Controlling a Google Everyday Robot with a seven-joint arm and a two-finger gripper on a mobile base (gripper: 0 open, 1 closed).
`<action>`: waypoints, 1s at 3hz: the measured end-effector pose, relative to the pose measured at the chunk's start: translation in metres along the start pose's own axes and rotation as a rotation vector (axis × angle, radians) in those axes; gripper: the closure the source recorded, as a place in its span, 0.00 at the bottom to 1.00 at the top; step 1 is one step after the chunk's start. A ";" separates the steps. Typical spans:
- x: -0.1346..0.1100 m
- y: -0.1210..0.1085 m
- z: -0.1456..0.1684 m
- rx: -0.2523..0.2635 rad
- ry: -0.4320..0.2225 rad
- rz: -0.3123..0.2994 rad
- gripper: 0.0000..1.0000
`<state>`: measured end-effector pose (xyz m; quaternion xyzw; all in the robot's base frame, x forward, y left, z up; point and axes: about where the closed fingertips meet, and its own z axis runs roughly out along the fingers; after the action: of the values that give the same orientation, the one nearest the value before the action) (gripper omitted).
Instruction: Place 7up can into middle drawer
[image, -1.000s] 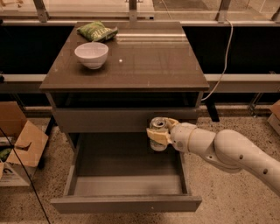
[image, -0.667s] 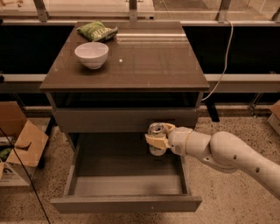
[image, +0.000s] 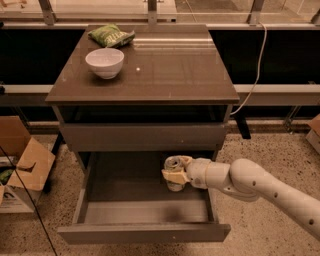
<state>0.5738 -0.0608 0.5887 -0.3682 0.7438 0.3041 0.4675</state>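
Note:
Next, my gripper releases the 7up can on the bottom of the open middle drawer, near the drawer's front panel (image: 168, 207).
The middle drawer (image: 144, 233) is pulled out wide, and its grey tray shows. My gripper (image: 175, 169) reaches in from the right and is shut on the 7up can (image: 173, 164). It holds the can upright over the tray, toward the right front. The can's silver top shows, and its lower part is seen against the tray floor. I cannot tell if it rests on the floor. A tan finger (image: 174, 177) crosses the can's front.
On the brown tabletop (image: 175, 65) stand a white bowl (image: 105, 62) and a green snack bag (image: 111, 36) at the back left. The upper drawer front (image: 145, 136) is closed. Cardboard boxes (image: 25, 167) stand on the floor at the left. A cable (image: 257, 65) hangs at the right.
My gripper has moved down and slightly left with the can, and is now closer above the tray.

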 end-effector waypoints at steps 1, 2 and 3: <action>0.031 0.006 0.017 -0.033 0.002 0.020 1.00; 0.054 0.012 0.033 -0.054 -0.005 0.039 1.00; 0.073 0.014 0.046 -0.063 -0.022 0.053 1.00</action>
<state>0.5623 -0.0359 0.5061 -0.3596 0.7381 0.3436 0.4559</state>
